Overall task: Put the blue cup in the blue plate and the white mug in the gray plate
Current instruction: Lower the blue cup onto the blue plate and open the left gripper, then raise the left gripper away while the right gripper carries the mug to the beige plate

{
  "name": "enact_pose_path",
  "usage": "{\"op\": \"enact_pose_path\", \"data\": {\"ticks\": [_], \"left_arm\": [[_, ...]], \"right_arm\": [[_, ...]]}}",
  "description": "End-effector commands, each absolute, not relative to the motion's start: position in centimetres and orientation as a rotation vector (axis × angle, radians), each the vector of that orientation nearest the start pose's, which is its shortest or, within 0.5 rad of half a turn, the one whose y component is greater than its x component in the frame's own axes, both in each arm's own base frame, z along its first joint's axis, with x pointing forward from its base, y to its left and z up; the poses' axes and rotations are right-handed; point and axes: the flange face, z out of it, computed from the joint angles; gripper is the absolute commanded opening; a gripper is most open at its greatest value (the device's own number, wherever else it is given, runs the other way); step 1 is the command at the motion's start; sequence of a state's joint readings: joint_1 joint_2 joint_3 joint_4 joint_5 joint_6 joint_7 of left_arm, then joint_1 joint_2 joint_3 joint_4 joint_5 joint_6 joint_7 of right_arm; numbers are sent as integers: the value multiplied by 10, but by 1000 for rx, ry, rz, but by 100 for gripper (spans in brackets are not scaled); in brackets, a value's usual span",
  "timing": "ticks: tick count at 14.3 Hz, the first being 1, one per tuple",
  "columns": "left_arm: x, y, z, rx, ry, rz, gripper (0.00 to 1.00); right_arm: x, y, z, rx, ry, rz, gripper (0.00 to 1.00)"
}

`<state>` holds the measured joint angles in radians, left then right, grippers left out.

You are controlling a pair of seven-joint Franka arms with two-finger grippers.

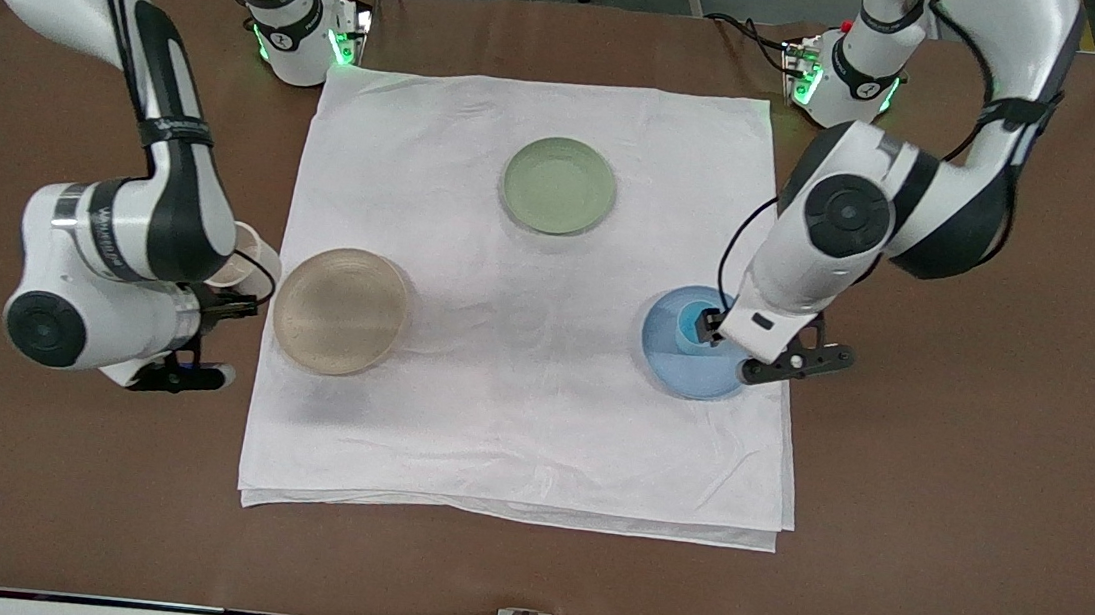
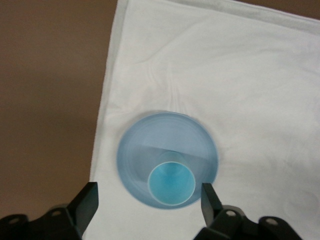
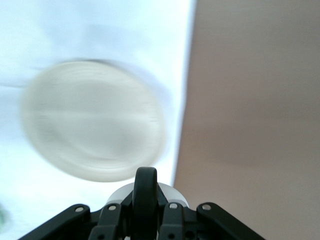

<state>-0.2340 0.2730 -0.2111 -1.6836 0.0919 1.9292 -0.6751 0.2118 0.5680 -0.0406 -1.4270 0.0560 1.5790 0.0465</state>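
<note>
The white mug, now held over the brown table beside the gray plate, will be set down by my right gripper near the middle of the gray plate (image 1: pixel 348 299) (image 3: pixel 91 126).
The blue cup (image 1: pixel 691 325) stands upright in the blue plate (image 1: pixel 677 368) on the white cloth, toward the left arm's end. My left gripper (image 1: pixel 709 325) is over it, open, with its fingers (image 2: pixel 86 204) wide of the cup (image 2: pixel 171 184) on each side and not touching it; the blue plate (image 2: pixel 150 145) shows under the cup. My right gripper (image 1: pixel 228 303) is shut on the black loop handle (image 3: pixel 145 192) of the white mug (image 1: pixel 248 257) and holds it over the brown table, beside the gray plate (image 1: pixel 339 310). The gray plate (image 3: pixel 92 120) shows blurred in the right wrist view.
A pale green plate (image 1: pixel 559 185) lies on the cloth nearer to the robots' bases. The white cloth (image 1: pixel 517 415) covers the middle of the brown table (image 1: pixel 974 469). Its edge (image 3: pixel 182 125) runs beside the gray plate.
</note>
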Motion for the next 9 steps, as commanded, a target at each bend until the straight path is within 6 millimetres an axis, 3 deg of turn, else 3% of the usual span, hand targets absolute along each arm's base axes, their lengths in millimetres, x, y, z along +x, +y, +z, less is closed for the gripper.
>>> {"op": "enact_pose_path", "data": {"ticks": [1, 4, 7, 9], "left_arm": [[572, -192, 508, -3126, -234, 3, 100], [560, -128, 551, -3123, -91, 21, 100], [553, -73, 582, -3154, -13, -9, 100], [550, -51, 591, -3154, 24, -20, 100]], "right_arm": [[652, 144, 325, -3081, -108, 602, 3], [649, 171, 288, -3111, -71, 627, 4], [651, 173, 268, -3120, 20, 585, 4], [649, 172, 248, -3126, 35, 546, 4]]}}
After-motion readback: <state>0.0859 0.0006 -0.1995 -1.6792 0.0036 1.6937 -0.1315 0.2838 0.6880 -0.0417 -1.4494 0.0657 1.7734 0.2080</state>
